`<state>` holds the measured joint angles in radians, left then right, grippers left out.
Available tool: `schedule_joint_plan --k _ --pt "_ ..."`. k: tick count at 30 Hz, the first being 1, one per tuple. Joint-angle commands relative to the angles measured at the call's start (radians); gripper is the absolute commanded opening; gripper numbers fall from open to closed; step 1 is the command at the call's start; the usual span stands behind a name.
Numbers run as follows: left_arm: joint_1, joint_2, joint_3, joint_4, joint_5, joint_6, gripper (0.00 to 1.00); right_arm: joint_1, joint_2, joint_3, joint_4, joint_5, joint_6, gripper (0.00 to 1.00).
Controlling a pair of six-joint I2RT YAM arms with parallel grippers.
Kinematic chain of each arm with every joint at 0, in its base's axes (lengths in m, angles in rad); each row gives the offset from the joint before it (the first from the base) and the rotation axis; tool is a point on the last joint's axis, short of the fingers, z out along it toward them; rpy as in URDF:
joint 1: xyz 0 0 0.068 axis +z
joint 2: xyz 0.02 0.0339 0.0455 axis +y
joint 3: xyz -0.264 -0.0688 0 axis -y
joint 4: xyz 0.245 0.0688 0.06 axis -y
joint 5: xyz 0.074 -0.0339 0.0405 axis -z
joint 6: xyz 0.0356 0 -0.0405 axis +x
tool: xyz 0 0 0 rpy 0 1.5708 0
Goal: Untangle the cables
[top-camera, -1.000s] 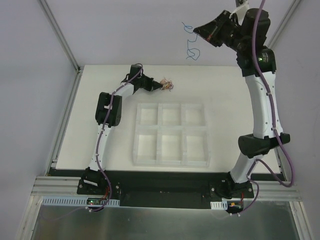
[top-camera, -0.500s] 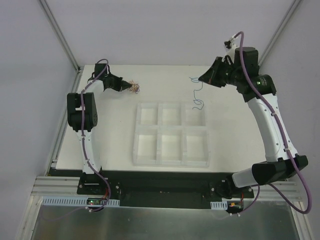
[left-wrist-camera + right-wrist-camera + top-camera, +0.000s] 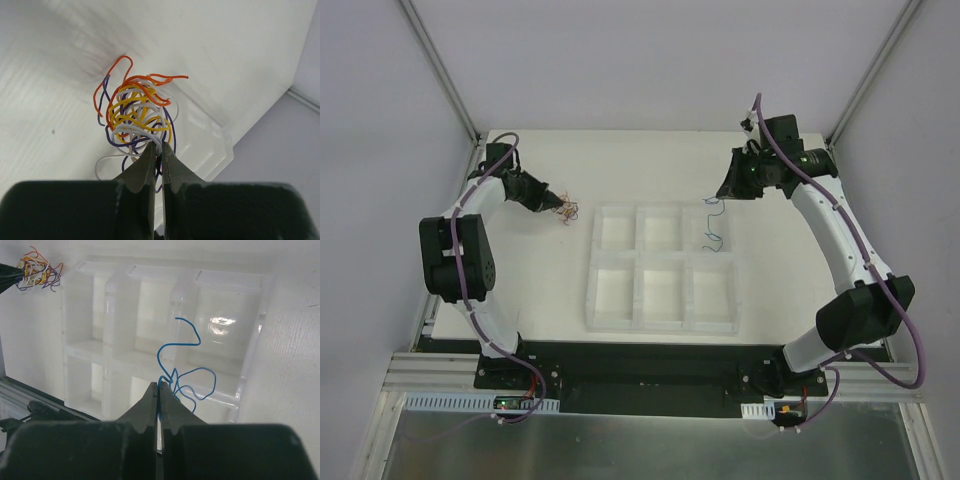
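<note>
My left gripper pinches white and purple cables together while the orange cable's loop sticks out. I need to put the tangle down and take that orange loop [image 3: 124, 58].
A small tangle of thin cables [image 3: 564, 209], orange, yellow, white and purple [image 3: 136, 116], hangs from my left gripper [image 3: 549, 203], which is shut on it [image 3: 158, 147] just left of the tray. My right gripper [image 3: 720, 193] is shut on a single curly blue cable [image 3: 714, 225] that dangles over the tray's top right compartment. In the right wrist view the blue cable [image 3: 182, 367] curls out from my shut jaws [image 3: 159, 386], and the tangle [image 3: 37, 271] shows at the top left.
A white tray [image 3: 662, 266] with six compartments lies mid-table; it shows below the blue cable in the right wrist view [image 3: 250, 347]. Metal frame posts stand at the table's back corners, with rails along the left and near edges.
The left arm swung left and towards me, carrying the tangle down the left side. The right arm came down from high up, lowering the blue cable over the tray's top right compartment.
</note>
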<state>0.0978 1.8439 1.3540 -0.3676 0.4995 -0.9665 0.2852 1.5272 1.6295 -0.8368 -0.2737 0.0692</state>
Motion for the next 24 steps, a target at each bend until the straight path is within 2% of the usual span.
schedule_joint_plan --k 1,7,13,20,22,24 --pt "-0.006 -0.135 -0.099 -0.103 -0.024 0.144 0.00 0.008 0.030 -0.010 0.004 0.011 -0.055 0.01" --pt "-0.006 -0.228 -0.150 -0.211 -0.042 0.285 0.00 0.006 0.077 0.012 0.010 0.036 -0.092 0.01" --pt "-0.006 -0.247 -0.190 -0.270 0.001 0.399 0.02 0.006 0.114 0.007 0.013 0.073 -0.130 0.01" --pt "-0.006 -0.294 -0.219 -0.347 -0.081 0.494 0.11 0.011 0.163 -0.016 0.044 0.044 -0.103 0.01" --pt "-0.006 -0.311 -0.228 -0.372 -0.104 0.502 0.18 0.012 0.175 -0.020 0.024 0.056 -0.085 0.01" --pt "-0.006 -0.330 -0.236 -0.384 -0.122 0.508 0.29 0.019 0.180 -0.025 0.013 0.062 -0.086 0.02"
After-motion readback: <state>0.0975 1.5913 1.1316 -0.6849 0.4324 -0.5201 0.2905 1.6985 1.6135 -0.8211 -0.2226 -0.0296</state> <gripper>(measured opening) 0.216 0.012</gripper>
